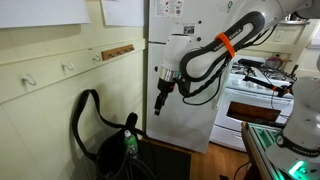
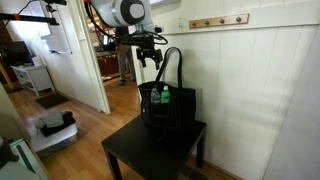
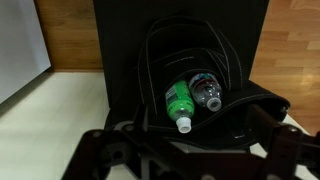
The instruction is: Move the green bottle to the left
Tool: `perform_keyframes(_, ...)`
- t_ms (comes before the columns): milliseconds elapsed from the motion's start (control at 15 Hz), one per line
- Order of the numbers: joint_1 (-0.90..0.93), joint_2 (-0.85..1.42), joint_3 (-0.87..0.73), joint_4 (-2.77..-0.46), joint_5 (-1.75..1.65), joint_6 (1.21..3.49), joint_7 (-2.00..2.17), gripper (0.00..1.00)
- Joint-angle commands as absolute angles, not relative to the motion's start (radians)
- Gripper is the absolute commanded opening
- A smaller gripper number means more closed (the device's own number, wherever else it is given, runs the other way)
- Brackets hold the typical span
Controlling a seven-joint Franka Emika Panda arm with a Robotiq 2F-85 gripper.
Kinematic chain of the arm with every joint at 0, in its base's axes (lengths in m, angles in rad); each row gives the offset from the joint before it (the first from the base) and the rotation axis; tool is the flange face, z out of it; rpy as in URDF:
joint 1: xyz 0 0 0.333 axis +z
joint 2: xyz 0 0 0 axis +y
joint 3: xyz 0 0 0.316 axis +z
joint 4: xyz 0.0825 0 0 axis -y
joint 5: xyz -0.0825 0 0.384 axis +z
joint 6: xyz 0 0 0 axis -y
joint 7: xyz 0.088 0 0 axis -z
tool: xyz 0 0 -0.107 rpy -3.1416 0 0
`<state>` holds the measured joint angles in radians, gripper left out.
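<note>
The green bottle's whitish cap (image 1: pixel 128 133) (image 3: pixel 184 125) in the black bag is next, and my gripper should go down to it and close there.
The green bottle (image 3: pixel 178 100) has a whitish cap and lies inside the open black bag (image 3: pixel 235 115), next to a clear bottle (image 3: pixel 208 90). In both exterior views the green bottle (image 1: pixel 130 143) (image 2: pixel 165 97) shows at the bag's mouth. My gripper (image 3: pixel 190 162) is open and empty, above the bag and apart from it. It hangs in the air beside the bag's strap in both exterior views (image 1: pixel 161 98) (image 2: pixel 150 57).
The bag (image 2: pixel 168 110) stands on a small black table (image 2: pixel 135 155) against a white panelled wall. Its looped strap (image 1: pixel 85 110) stands up above it. A doorway and wooden floor (image 2: pixel 85 115) are beside the table, and a white stove (image 1: pixel 255 95) stands behind the arm.
</note>
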<state>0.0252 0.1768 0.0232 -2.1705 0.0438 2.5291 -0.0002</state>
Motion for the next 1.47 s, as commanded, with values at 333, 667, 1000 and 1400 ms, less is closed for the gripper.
perform_keyframes(333,0.017,0.401,0.038,-2.013,0.040,2.615,-0.055,1.00)
perform_keyframes(667,0.020,0.403,0.033,-2.012,0.034,2.591,-0.039,1.00)
perform_keyframes(1000,0.024,0.459,0.013,-1.951,0.024,2.576,-0.004,1.00)
perform_keyframes(1400,-0.013,0.629,0.031,-1.725,0.045,2.440,-0.069,1.00)
